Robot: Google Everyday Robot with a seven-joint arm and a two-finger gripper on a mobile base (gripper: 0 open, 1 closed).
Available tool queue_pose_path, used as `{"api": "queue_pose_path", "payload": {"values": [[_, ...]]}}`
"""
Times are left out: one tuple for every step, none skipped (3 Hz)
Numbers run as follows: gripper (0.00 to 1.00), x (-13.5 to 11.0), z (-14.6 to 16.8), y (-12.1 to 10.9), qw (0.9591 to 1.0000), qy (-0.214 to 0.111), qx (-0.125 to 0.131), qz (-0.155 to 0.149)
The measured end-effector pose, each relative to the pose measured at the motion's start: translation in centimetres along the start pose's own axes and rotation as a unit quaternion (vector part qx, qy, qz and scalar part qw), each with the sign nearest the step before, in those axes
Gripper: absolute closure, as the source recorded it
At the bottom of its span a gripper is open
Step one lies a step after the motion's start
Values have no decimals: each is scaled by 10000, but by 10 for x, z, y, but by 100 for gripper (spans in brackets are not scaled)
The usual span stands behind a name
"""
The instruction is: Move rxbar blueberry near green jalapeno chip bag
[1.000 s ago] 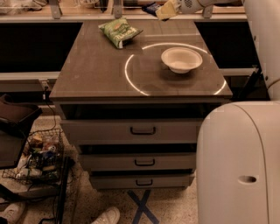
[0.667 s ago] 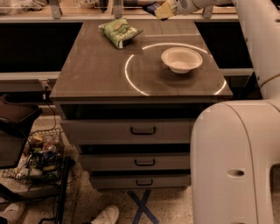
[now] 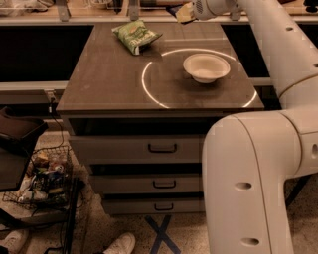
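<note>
The rxbar blueberry is to go beside the green jalapeno chip bag, behind the white bowl. Next, my gripper puts it down there on the table (image 3: 170,39).
The green jalapeno chip bag (image 3: 136,34) lies crinkled at the back left of the table top. My gripper (image 3: 183,12) hovers at the back edge of the table, right of the bag and behind the white bowl, at the end of my arm (image 3: 278,44), which reaches in from the right. The rxbar blueberry does not show on the table. A small dark sliver sits at the gripper's tip, but I cannot tell what it is.
A white round bowl (image 3: 206,67) stands at the right middle of the dark table top (image 3: 109,84), inside a bright ring of light. Drawers (image 3: 162,148) are below. A wire basket of clutter (image 3: 42,173) sits on the floor at the left. My arm's large lower segment (image 3: 248,183) fills the lower right.
My arm's big lower segment has shifted left in the view. The gripper has edged slightly left at the table's back edge. Bag and bowl have not moved.
</note>
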State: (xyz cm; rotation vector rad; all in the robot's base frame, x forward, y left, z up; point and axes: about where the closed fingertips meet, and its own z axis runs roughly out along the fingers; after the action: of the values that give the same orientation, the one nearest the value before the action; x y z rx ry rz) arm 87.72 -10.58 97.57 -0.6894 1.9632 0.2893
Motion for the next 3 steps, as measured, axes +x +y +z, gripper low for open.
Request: {"api": "queue_pose_path", "payload": {"values": [[100, 10, 15, -14, 9990, 109, 336, 270], [100, 28, 34, -23, 9968, 174, 500, 597], [100, 43, 55, -27, 9949, 199, 547, 822]]}}
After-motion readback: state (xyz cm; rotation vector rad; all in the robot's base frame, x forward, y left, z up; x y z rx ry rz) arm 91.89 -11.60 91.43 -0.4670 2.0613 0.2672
